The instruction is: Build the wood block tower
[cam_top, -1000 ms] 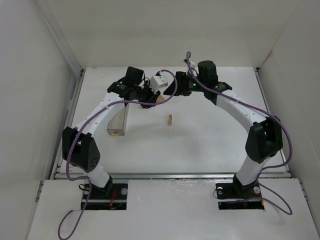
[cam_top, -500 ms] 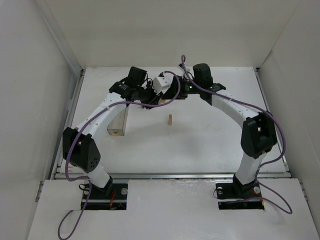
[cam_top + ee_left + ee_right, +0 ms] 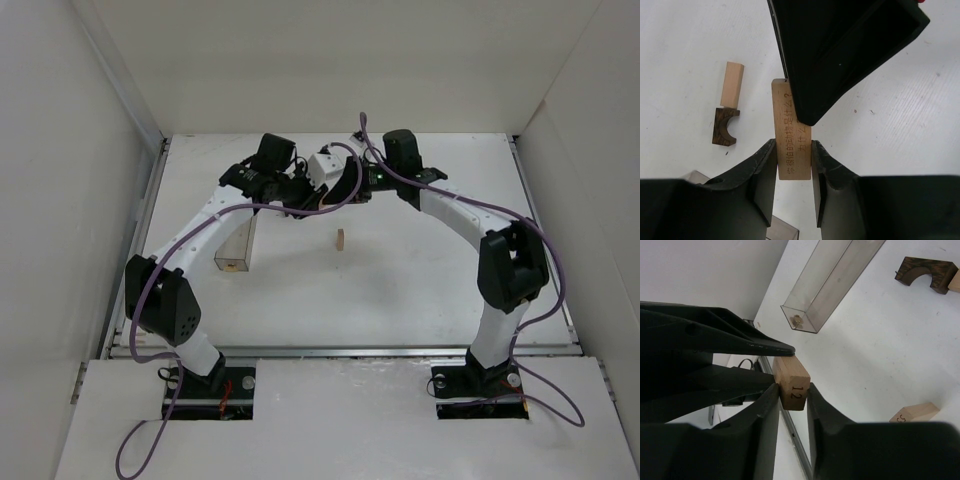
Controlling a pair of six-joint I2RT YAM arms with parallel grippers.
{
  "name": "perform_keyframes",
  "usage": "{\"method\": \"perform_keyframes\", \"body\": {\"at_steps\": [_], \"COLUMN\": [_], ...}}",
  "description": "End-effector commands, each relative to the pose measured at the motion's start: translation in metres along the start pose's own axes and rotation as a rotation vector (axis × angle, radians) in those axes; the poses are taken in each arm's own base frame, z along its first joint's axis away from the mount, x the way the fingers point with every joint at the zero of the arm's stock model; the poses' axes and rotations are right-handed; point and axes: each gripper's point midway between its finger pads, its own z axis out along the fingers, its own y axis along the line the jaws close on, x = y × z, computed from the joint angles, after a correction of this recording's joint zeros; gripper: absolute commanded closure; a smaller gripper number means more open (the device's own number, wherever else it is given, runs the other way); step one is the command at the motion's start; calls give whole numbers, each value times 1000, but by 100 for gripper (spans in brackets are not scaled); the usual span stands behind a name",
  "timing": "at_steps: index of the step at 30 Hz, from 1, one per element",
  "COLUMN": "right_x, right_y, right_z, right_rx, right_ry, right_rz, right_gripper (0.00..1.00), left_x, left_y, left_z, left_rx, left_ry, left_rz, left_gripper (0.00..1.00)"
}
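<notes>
The wood block, which now hangs above the table between both grippers, will be let go upright by my right gripper beside the small tan block (image 3: pixel 356 246), on the side facing away from the clear box.
A light-tan wood block (image 3: pixel 792 135) with engraved writing hangs above the table between both grippers. My left gripper (image 3: pixel 794 160) is shut on one end, its jaws pressed flat on both sides. My right gripper (image 3: pixel 792 392) is shut on the other end of the wood block (image 3: pixel 791 376), the end stamped "12". In the top view the two grippers meet at the back centre, left gripper (image 3: pixel 300 193) and right gripper (image 3: pixel 345 183), and the held block is hidden there. A second tan block (image 3: pixel 733 85) lies end-on against a dark arch-shaped block (image 3: pixel 724 127) on the table.
A clear plastic box (image 3: pixel 237 245) lies left of centre, also the clear box (image 3: pixel 832 282) in the right wrist view. A small tan block (image 3: pixel 340 239) stands alone mid-table. The dark arch block (image 3: pixel 922 272) and another tan block (image 3: pixel 915 412) lie on the white tabletop.
My right arm has swung left toward the left gripper and its jaws have closed on the free end of the block. The left gripper has stayed shut on it.
</notes>
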Motion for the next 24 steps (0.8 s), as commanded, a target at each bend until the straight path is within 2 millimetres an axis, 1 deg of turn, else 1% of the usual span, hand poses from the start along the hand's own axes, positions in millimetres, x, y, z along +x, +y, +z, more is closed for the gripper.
{"method": "perform_keyframes", "body": {"at_steps": [1, 3, 5, 6, 8, 9, 10, 12, 13, 14, 15, 16, 17, 18, 19, 20, 21, 22, 23, 24], "right_x": [-13, -14, -14, -14, -16, -16, -16, -17, -17, -19, -22, -23, -25, -39, -39, -46, -56, -60, -62, -66], "right_y": [16, 17, 17, 17, 18, 19, 19, 17, 14, 16, 10, 8, 5, 2, 2, 1, 9, -7, -13, -5], "right_z": [1, 1, 1, 1, 1, 1, 1, 1, 1, -1, -1, -4, -7, -16, -21, -29, -45, -60, -70, -82], "right_rx": [-44, -48, -48, -48, -51, -51, -51, -44, -27, -14, 21, 52, 87, 172, 225, 278, 322, 456, 520, 564], "right_ry": [-36, -41, -41, -41, -46, -46, -46, -51, -55, -67, -83, -93, -110, -181, -200, -240, -297, -352, -375, -412], "right_rz": [-70, -66, -57, -57, -64, -55, -55, -55, -47, -49, -41, -30, -24, -31, -24, -39, -53, -30, -33, -41], "right_gripper": [74, 74, 69, 69, 71, 74, 85, 98, 100, 100, 100, 100, 100, 100, 100, 100, 100, 100, 100, 100], "left_x": [-35, -35, -32, -28, -29, -29, -29, -29, -29, -29, -29, -32, -28, -27, -29, -31, -32, -31, -34, -31], "left_y": [-2, -2, -4, -5, -9, -9, -9, -9, -9, -9, -8, -3, -2, 0, 2, 3, 4, 5, 6, 7], "left_z": [-23, -23, -21, -19, -18, -18, -18, -18, -18, -18, -18, -18, -16, -16, -20, -20, -23, -23, -23, -27], "left_rx": [-19, -19, -7, -3, 4, 4, 4, 4, 4, 4, -4, -33, -44, -56, -72, -76, -90, -99, -103, -110], "left_ry": [-112, -112, -108, -100, -101, -101, -101, -101, -101, -101, -96, -107, -99, -93, -96, -103, -107, -103, -114, -116], "left_rz": [42, 42, 49, 45, 51, 51, 51, 51, 51, 40, 25, 12, -10, -22, -28, -25, -36, -46, -53, -96], "left_gripper": [100, 100, 100, 100, 100, 100, 100, 100, 98, 88, 51, 28, 6, 0, 0, 0, 0, 0, 0, 0]}}
